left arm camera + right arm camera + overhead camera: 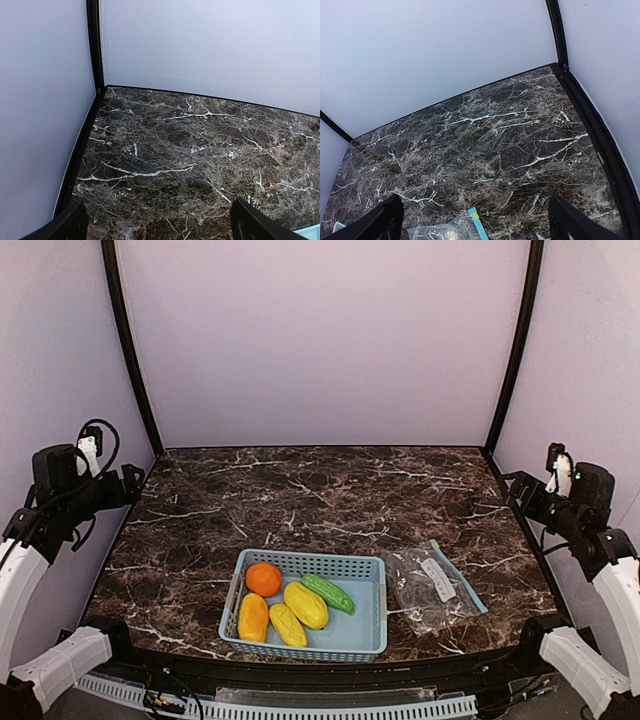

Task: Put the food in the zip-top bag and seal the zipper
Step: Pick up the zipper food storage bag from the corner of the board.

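I should next use my right gripper to take hold of the plastic strip (448, 577) of the clear zip-top bag, between its white label and light blue zipper.
The food lies in a light blue perforated basket (378, 612) at the front middle: a round orange (264, 579), three yellow oblong fruits (253, 617) (288, 625) (306, 605) and a slim green pod (327, 592). The clear zip-top bag (430, 585) lies flat and empty just right of the basket, its light blue zipper (460, 578) along the right edge. The bag's corner (440, 232) and zipper end (479, 227) show in the right wrist view. My left gripper (130, 483) (160, 227) is open and empty, raised at the far left. My right gripper (513, 488) (475, 220) is open and empty, raised at the far right.
The dark marble table (320, 490) is walled by pale panels with black corner posts (130, 350) (515, 350). A basket corner (310, 231) shows at the bottom right of the left wrist view.
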`<state>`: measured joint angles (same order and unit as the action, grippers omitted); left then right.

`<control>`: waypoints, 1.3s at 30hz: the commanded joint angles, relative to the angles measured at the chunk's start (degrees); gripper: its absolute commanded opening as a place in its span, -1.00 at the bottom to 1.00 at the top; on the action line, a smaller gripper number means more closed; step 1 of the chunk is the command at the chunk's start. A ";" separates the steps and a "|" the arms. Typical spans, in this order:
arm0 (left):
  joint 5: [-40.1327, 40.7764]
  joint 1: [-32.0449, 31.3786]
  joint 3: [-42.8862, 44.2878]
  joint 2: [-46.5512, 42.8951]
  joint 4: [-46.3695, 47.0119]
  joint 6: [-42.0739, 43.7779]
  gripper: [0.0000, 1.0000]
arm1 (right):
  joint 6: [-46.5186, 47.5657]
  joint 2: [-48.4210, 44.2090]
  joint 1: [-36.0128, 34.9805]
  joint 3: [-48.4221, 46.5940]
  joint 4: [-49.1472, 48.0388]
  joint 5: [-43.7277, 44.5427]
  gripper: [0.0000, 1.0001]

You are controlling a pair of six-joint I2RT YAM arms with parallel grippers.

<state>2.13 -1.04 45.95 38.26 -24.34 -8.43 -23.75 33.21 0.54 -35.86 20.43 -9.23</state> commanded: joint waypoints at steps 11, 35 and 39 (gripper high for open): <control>-1.69 -0.19 -1.18 1.54 0.81 -1.83 0.99 | 1.19 0.04 -0.18 0.96 -1.55 -3.03 0.97; -20.25 -14.74 18.43 31.37 9.76 -0.43 0.99 | -11.96 17.62 -21.09 4.25 6.17 -0.80 0.16; -19.17 -14.76 14.38 29.01 10.07 0.63 0.99 | -15.25 19.54 -21.94 6.55 8.12 1.47 0.05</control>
<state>-15.46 -15.68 63.35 70.04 -14.70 -9.17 -34.54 51.59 -20.34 -31.66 27.16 -9.19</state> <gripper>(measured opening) 0.996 0.552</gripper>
